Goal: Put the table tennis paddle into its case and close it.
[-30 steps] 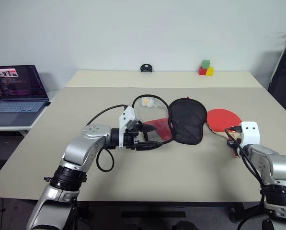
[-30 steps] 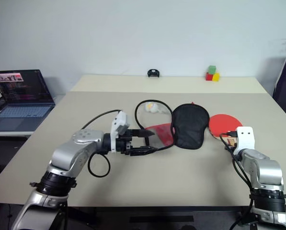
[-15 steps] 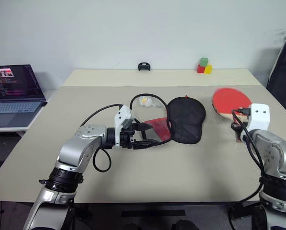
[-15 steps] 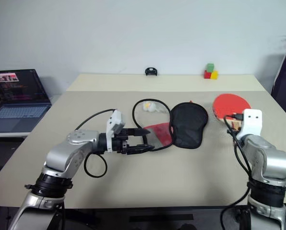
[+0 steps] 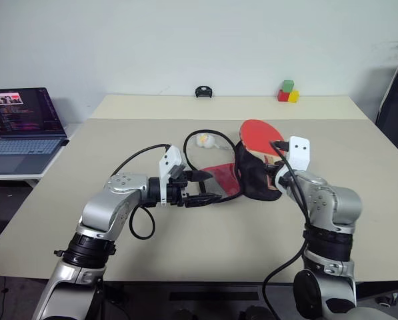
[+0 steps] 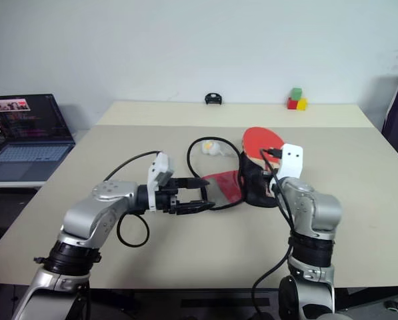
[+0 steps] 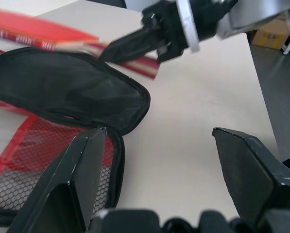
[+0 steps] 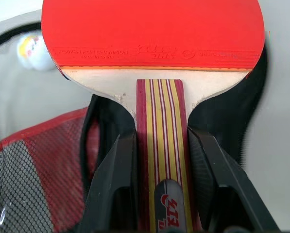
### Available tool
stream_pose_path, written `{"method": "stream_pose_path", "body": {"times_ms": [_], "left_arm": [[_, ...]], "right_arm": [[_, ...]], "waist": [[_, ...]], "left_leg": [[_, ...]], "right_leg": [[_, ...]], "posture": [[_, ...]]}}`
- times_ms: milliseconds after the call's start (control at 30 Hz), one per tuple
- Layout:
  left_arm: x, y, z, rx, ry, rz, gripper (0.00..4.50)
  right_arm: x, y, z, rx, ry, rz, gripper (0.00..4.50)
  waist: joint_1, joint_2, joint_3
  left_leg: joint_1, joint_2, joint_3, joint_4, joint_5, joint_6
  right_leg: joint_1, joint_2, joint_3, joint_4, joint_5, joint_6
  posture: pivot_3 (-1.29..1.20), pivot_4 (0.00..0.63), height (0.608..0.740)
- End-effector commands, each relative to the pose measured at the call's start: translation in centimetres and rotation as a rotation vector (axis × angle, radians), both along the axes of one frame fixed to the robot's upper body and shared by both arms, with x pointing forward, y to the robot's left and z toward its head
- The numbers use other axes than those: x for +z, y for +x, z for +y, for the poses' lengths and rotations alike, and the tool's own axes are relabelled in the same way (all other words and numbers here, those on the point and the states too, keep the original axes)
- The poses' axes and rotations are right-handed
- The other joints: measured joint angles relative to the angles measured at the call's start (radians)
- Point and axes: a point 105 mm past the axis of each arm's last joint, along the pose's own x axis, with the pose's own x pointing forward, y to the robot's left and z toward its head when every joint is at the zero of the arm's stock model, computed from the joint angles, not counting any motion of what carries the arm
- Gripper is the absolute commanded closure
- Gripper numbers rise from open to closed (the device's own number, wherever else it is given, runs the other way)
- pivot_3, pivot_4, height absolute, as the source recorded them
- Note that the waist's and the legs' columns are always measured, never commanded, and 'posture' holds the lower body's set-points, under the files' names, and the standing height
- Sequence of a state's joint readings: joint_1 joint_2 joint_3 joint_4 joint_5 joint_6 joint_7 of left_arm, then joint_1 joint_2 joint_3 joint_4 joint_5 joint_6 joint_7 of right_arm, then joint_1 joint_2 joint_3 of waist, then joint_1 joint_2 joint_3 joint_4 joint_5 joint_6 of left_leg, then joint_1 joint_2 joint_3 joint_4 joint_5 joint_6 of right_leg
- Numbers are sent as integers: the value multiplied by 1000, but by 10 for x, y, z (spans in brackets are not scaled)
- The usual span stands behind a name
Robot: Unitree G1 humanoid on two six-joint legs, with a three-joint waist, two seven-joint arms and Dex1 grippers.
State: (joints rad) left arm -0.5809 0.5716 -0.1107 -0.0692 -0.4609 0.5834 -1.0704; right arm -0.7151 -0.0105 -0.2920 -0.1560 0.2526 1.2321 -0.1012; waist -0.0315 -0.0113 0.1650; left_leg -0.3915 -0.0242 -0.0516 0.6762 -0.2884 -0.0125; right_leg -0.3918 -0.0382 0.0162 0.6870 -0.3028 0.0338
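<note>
Next, my right gripper releases the table tennis paddle, now held just above the case, inside the black half of the opened case [image 5: 262, 162] [image 8: 182, 121], next to the mesh half.
The table tennis paddle [image 8: 152, 34] has a round red blade and a striped wooden handle [image 8: 162, 121]. My right gripper [image 8: 162, 138] is shut on that handle and holds the paddle [image 5: 259, 135] just above the case. The case [image 5: 257, 179] lies opened out mid-table, its black half [image 8: 242, 111] under the paddle and its red mesh half [image 5: 223, 180] towards my left gripper. My left gripper [image 5: 215, 187] points sideways at the mesh half and is open. One of its fingers [image 7: 81, 170] is over the mesh [image 7: 28, 155], and the black half [image 7: 72, 92] lies beyond.
A white and yellow ball [image 5: 203, 141] lies inside the black rim of the case's mesh half. An open laptop [image 5: 22, 130] sits on a side table at the left. Coloured blocks [image 5: 287, 93] and a small black object [image 5: 202, 93] stand at the far edge. A dark chair [image 5: 395, 100] is at the right.
My right gripper lifted the paddle off the table at the right and carried it left, over the case's black half. The left gripper stayed where it was.
</note>
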Motion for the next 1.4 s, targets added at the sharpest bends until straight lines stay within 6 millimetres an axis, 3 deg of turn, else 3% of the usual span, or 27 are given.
{"method": "stream_pose_path", "body": {"times_ms": [33,433,933,1133,1267,1400], "left_arm": [[15,-2,4,5,-11,-63,653],[14,-2,7,18,-3,-64,653],[13,-3,7,20,-3,-63,653],[13,-3,7,22,-1,-62,653],[12,-1,9,31,0,-64,653],[12,5,16,89,0,-77,653]], "right_arm": [[17,11,3,-13,-18,-102,3410],[-17,25,3,-42,-105,-67,3410],[-24,28,5,-62,-116,-59,3410],[-25,27,8,-51,-166,-61,1488],[-14,23,18,-25,-138,-96,1488],[13,12,25,17,-111,-183,1488]], "waist": [[-1,0,0],[-4,0,0],[-4,0,0],[-4,0,0],[-3,0,0],[-3,0,0]], "left_leg": [[0,0,0,0,0,0],[-1,0,1,0,0,0],[-3,0,1,0,0,0],[-3,0,1,0,0,0],[-3,0,1,0,0,0],[-3,0,1,0,0,0]], "right_leg": [[0,0,0,0,0,0],[-2,0,1,1,0,0],[-4,0,1,2,0,0],[-4,0,1,2,0,0],[-4,0,1,2,0,0],[-5,0,1,2,0,0]], "posture": [[0,150,740],[0,150,740],[0,150,740],[0,150,740],[0,150,740],[0,150,740]]}}
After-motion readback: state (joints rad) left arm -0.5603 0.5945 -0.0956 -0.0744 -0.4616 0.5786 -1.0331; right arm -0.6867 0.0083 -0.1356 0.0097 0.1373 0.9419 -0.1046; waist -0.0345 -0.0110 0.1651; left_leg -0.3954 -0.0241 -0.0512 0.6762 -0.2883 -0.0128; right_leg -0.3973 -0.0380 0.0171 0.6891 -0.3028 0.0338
